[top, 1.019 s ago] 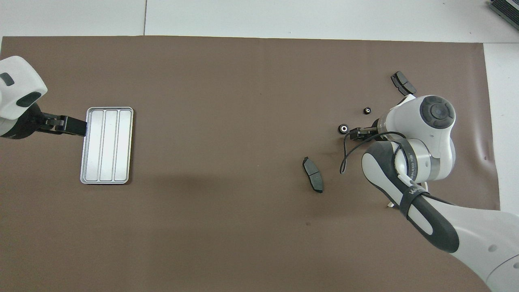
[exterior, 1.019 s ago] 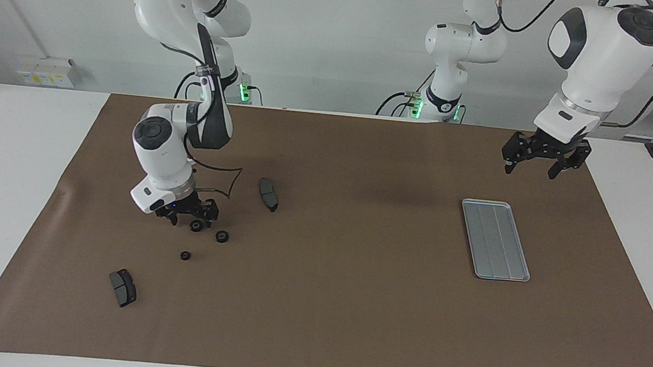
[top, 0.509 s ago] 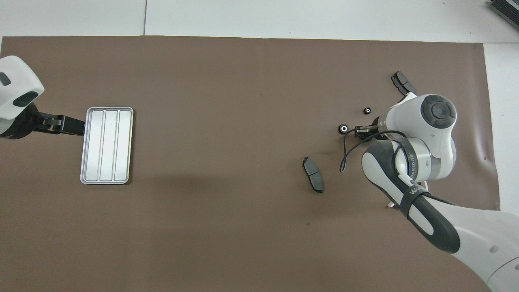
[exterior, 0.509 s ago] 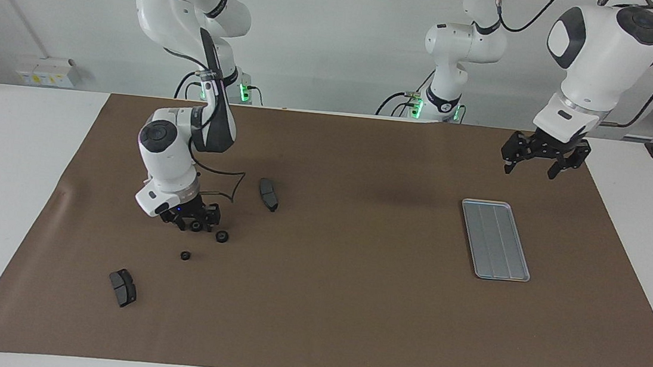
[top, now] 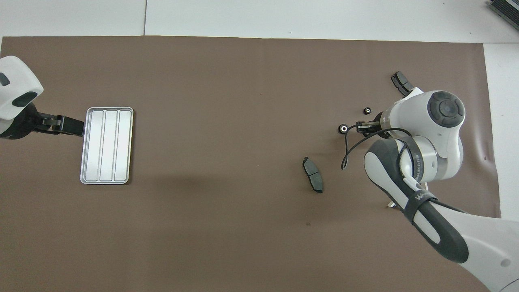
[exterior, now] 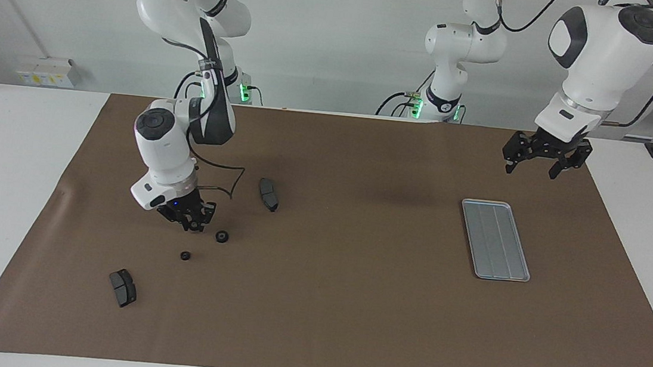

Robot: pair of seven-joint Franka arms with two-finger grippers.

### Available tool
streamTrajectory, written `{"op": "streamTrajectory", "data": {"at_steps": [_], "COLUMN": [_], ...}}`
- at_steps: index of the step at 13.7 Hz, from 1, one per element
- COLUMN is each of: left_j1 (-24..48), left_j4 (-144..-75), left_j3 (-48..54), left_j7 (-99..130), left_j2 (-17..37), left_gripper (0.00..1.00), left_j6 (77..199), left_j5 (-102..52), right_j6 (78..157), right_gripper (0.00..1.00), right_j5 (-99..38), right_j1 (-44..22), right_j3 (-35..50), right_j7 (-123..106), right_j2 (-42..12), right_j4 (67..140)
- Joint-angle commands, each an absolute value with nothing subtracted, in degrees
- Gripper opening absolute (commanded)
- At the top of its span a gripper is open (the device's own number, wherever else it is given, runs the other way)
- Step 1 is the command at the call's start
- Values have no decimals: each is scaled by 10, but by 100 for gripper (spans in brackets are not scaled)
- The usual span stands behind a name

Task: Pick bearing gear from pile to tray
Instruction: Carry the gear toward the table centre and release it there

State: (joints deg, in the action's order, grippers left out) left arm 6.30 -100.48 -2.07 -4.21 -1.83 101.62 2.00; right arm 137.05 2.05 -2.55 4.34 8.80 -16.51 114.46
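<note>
My right gripper should release the black gear, now held low at the mat, so that it rests on the mat [top: 240,153], between the tray and the nearer one of the dark grey pads.
The pile lies toward the right arm's end of the brown mat. Two small black gears lie loose, one [exterior: 222,236] [top: 343,129] just beside my right gripper, the other [exterior: 185,255] [top: 367,110] farther from the robots. My right gripper [exterior: 195,226] [top: 363,126] is low at the mat, its fingers closed on a third black gear. The silver grooved tray [exterior: 496,240] [top: 106,145] lies empty toward the left arm's end. My left gripper [exterior: 537,163] [top: 69,125] waits open in the air over the mat beside the tray.
One dark grey pad [exterior: 268,194] [top: 313,180] lies nearer to the robots than the gears. Another pad [exterior: 123,287] [top: 402,83] lies farther out, partly under the right arm in the overhead view. The white bracket is hidden.
My right gripper's fingers have closed in on the gear that lay between them, and its wrist has tilted more upright. The left arm has barely moved.
</note>
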Motion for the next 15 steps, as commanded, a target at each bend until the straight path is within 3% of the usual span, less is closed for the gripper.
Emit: {"op": "streamTrajectory", "data": {"at_steps": [1, 6, 15], "left_j1": [62, 62, 62], "left_j4": [-1025, -1026, -1025], "left_j3": [-21, -20, -20], "left_j7": [-43, -43, -43], "left_j2": [-37, -37, -37], "left_gripper": [100, 100, 100], "left_j6": [1021, 1022, 1022], "left_j5": [33, 33, 33], "right_j6": [1332, 1322, 1290], "right_gripper": [0, 0, 0], "right_j5": [5, 6, 60], "right_j1": [-65, -165, -308], "right_j3": [54, 54, 53], "right_j7": [159, 309, 511], "right_j2": [-156, -172, -323], "right_j4": [1114, 1063, 892]}}
